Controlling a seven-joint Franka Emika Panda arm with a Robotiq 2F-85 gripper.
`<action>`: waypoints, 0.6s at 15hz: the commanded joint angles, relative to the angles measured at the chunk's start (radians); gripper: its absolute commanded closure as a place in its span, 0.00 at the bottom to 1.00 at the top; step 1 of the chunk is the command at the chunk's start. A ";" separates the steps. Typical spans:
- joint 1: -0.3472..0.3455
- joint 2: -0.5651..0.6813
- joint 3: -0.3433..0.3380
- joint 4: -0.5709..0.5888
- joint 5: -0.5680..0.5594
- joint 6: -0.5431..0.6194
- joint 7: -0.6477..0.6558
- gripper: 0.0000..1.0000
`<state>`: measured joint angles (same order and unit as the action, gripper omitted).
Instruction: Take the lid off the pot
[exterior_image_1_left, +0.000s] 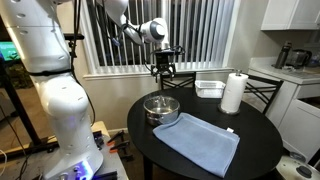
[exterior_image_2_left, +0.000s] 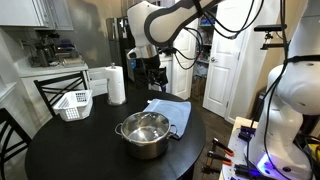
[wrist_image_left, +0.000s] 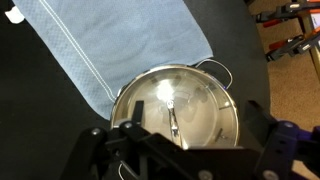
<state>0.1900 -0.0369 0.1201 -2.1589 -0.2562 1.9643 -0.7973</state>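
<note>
My gripper should next move down to the glass lid's thin centre handle (exterior_image_1_left: 160, 99) (wrist_image_left: 174, 125) and close on it, because that handle lifts the lid off the pot.
The shiny steel pot (exterior_image_1_left: 162, 108) stands on the round dark table in both exterior views (exterior_image_2_left: 145, 136). In the wrist view the pot (wrist_image_left: 222, 78) fills the lower middle. The glass lid (wrist_image_left: 190, 100) lies on it, showing glare and a thin shiny centre handle. My gripper (exterior_image_1_left: 165, 68) hangs well above the pot in both exterior views (exterior_image_2_left: 153, 76). In the wrist view its fingers (wrist_image_left: 180, 130) are spread wide to either side of the pot, open and empty.
A blue-grey cloth (exterior_image_1_left: 198, 142) lies on the table beside the pot, also in the wrist view (wrist_image_left: 110, 40). A paper towel roll (exterior_image_1_left: 233, 92) stands at the far side. A white basket (exterior_image_2_left: 72, 103) sits on the table.
</note>
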 joint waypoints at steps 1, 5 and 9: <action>0.008 0.030 0.034 0.014 -0.014 0.048 -0.088 0.00; -0.008 0.109 0.033 0.027 0.003 0.162 -0.189 0.00; -0.038 0.204 0.032 0.044 0.045 0.219 -0.254 0.00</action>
<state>0.1804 0.0982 0.1483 -2.1481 -0.2495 2.1521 -0.9736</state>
